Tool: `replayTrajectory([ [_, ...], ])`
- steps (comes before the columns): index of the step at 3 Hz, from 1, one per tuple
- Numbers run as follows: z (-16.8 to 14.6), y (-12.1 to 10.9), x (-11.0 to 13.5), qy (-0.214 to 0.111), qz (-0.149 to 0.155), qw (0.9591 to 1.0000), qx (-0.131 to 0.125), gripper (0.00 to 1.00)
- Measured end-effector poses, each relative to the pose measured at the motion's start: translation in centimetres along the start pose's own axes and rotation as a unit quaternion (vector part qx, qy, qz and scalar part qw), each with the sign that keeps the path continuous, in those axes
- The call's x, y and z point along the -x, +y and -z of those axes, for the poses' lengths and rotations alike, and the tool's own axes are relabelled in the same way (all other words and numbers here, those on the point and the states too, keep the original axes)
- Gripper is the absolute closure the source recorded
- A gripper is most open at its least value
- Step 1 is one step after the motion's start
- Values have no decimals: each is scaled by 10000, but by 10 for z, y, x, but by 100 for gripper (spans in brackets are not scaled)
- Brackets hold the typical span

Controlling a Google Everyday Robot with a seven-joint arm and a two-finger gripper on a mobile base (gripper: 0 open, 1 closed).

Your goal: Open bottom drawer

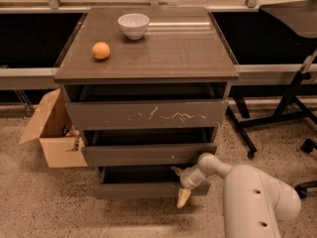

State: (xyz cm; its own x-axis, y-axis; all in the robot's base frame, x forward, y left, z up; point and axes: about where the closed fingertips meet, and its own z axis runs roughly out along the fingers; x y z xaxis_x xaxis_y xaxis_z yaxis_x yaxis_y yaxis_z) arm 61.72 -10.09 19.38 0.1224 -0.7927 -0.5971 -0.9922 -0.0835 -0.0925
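Observation:
The bottom drawer sticks out only a little and the gripper's fingers are loosely spread on either side of its front, so the robot should grip the front's top edge [172,184] and pull it out farther.
The bottom drawer [138,190] is the lowest and narrowest dark grey-brown front of the cabinet [148,58]. It stands a little way out, with a dark gap above its front. My gripper [180,185] is at the right end of that front, on my white arm [247,197] coming in from the lower right. Its fingers are spread. One fingertip [175,170] is at the gap above the front, and the beige one [183,198] hangs down over the front's face. The scratched top drawer [146,114] and the middle drawer [148,154] are above.
An orange [101,50] and a white bowl [133,25] sit on the cabinet top. An open cardboard box [52,133] stands on the floor at the left. A black stand's legs [277,113] are at the right. The floor is speckled.

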Motion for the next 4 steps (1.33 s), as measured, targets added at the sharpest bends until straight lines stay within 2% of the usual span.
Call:
replayTrajectory([
  [1,-3,13,5,-240,-60,9995,175,0],
  [2,-5,22,2,-342,-258,9988,254,17],
  [4,1,30,0,-466,-537,9969,348,63],
])
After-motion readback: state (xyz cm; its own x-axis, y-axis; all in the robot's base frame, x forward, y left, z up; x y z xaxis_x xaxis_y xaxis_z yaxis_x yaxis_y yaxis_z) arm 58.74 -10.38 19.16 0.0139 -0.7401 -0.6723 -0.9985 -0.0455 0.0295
